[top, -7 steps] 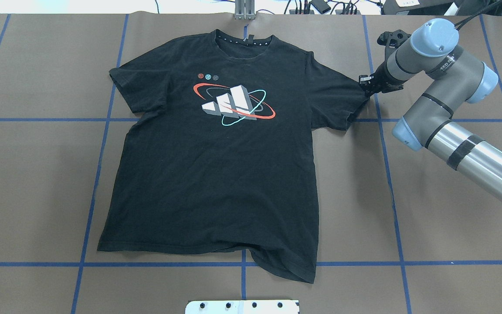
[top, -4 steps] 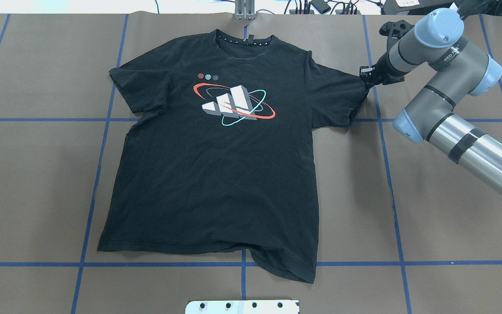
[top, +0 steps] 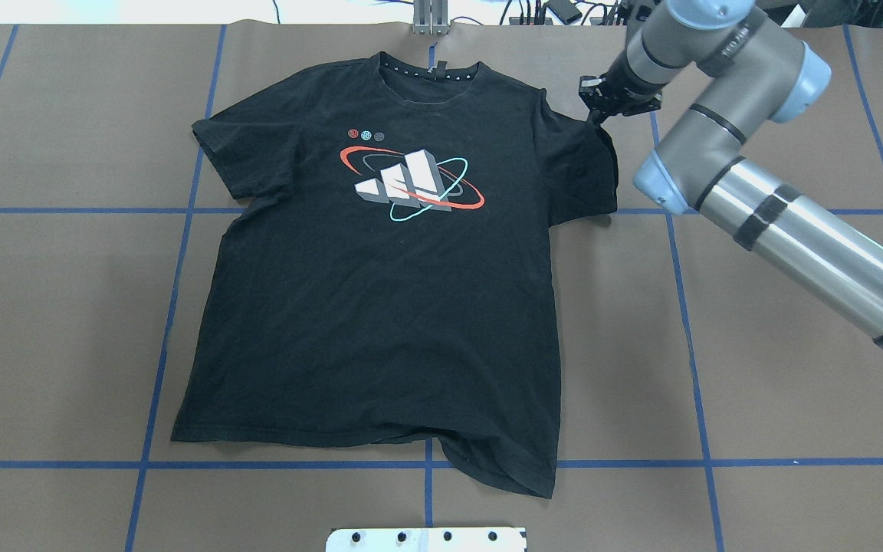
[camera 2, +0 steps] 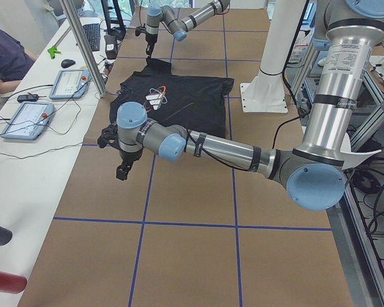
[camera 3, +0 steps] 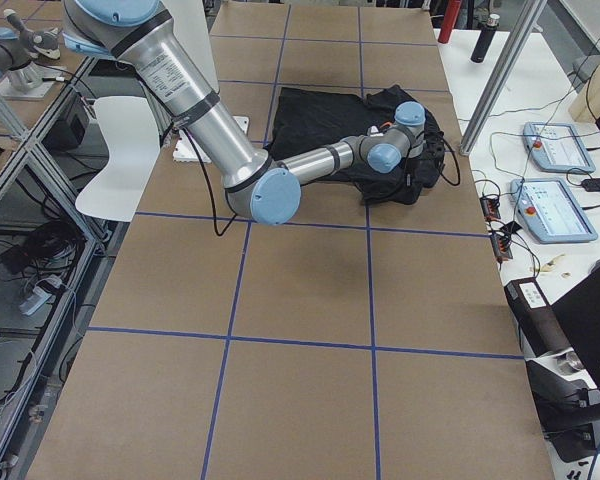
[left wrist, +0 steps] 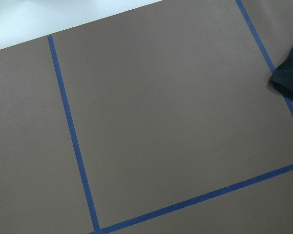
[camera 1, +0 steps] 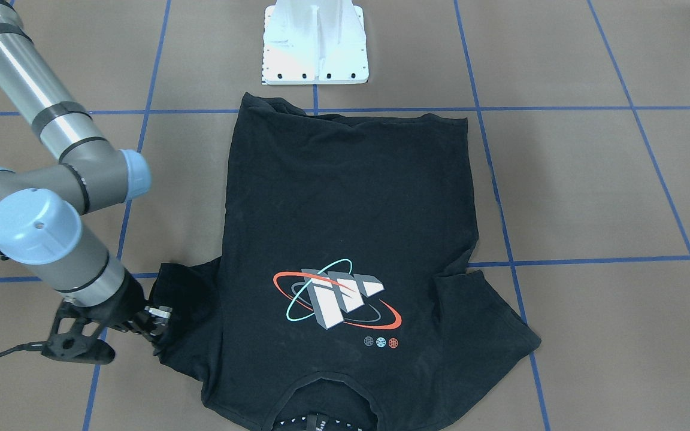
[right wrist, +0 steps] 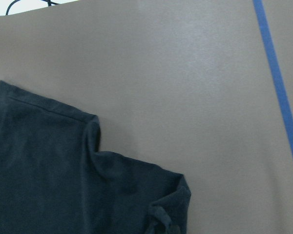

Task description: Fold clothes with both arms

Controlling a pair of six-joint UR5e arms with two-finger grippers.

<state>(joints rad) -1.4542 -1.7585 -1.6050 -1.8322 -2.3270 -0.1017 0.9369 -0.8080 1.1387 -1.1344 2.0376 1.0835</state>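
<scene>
Next, my right gripper will lift the sleeve tip and let it drop from above onto the black T-shirt's chest [camera 1: 285, 327], next to the logo.
The black T-shirt [top: 380, 322] lies flat, logo [top: 411, 184] up, collar at the far edge; it also shows in the front view [camera 1: 351, 197]. My right gripper [top: 593, 109] is shut on the tip of the sleeve [top: 587, 165] on the right, holding it a little above the table and drawn in toward the body. In the front view the right gripper [camera 1: 156, 320] is at the sleeve edge. The right wrist view shows the bunched sleeve cloth [right wrist: 112, 195]. My left gripper [camera 2: 123, 171] shows only in the left side view, over bare table off the shirt; I cannot tell whether it is open or shut.
The white pedestal base [camera 1: 315, 42] stands at the hem end. Blue tape lines [top: 687, 322] grid the brown table. A metal post [top: 430, 19] is at the far edge. An operator's table with tablets [camera 2: 70, 83] runs along the far side.
My right gripper has moved left and toward the far edge with the sleeve in it. The sleeve, spread out before, is now pulled in against the shirt body.
</scene>
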